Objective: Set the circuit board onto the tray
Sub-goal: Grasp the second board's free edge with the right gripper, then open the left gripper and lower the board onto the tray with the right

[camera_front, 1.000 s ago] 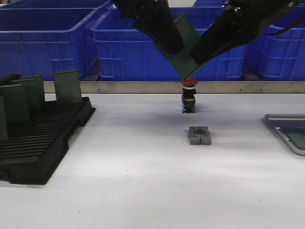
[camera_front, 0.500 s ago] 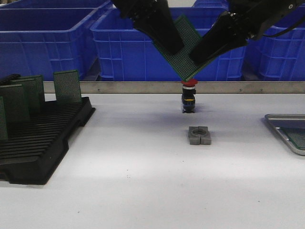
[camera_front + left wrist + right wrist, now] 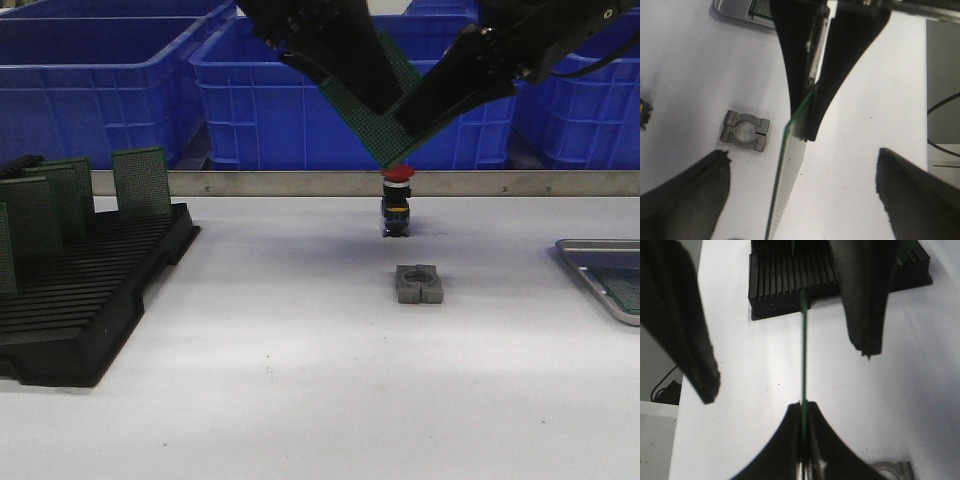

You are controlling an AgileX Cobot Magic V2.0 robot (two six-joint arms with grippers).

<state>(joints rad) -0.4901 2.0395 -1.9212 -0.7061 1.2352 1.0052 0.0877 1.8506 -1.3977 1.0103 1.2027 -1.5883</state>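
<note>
Next, my right gripper lets go of the circuit board, still tilted up on its edge over the other green board in the grey metal tray (image 3: 615,283).
A green circuit board (image 3: 386,138) hangs tilted in the air above the table's middle, between my two arms. My right gripper (image 3: 415,118) is shut on its lower right edge; the right wrist view shows the fingers (image 3: 812,427) pinching the edge-on board (image 3: 804,350). My left gripper (image 3: 365,95) is open around the board; its fingers (image 3: 700,185) stand wide apart, clear of the board edge (image 3: 785,165). The grey metal tray (image 3: 588,249) lies at the table's right edge with another green board (image 3: 625,290) in it.
A black slotted rack (image 3: 90,300) with several upright green boards (image 3: 140,180) sits at the left. A grey clamp block (image 3: 418,284) and a red-topped button (image 3: 397,200) stand mid-table below the held board. Blue crates (image 3: 100,80) line the back behind a metal rail.
The left gripper has opened. The right gripper has closed. The board stays at about the same height.
</note>
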